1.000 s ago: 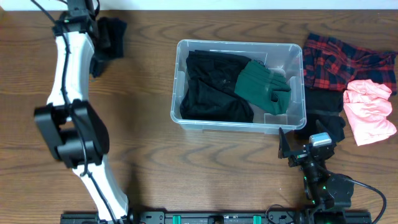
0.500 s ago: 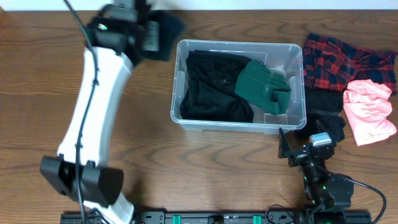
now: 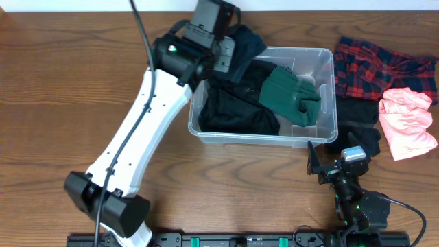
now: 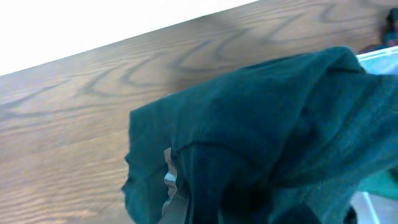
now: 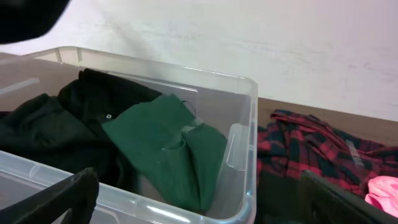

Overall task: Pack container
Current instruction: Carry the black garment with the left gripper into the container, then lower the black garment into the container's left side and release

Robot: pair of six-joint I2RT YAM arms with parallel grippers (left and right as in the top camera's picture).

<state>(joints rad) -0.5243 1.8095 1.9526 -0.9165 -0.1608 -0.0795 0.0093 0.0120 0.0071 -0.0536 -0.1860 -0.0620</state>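
Next, my left gripper releases the dark teal garment onto the back part of the black garment (image 3: 247, 82), beside where the green garment is.
The container (image 3: 314, 63) is a clear bin in the middle of the table. A black garment (image 3: 230, 106) and a green garment (image 3: 291, 92) lie inside it. Above its back left corner, my left gripper (image 3: 228, 53) is shut on a dark teal garment (image 3: 245, 42). That garment (image 4: 267, 130) fills the left wrist view and hides the jaws, with only one fingertip (image 4: 169, 180) showing. My right gripper (image 3: 337, 163) stands open near the front right of the table, empty, facing the container's wall (image 5: 239, 155).
Right of the container lie a red plaid garment (image 3: 381, 65), a pink garment (image 3: 408, 122) and a black one (image 3: 360, 134). The red plaid garment (image 5: 311, 143) also shows in the right wrist view. The left arm stretches diagonally from the front left edge.
The left arm has swung right from the table's back left, carrying the dark teal garment to the container's back left corner. The right arm has not moved.
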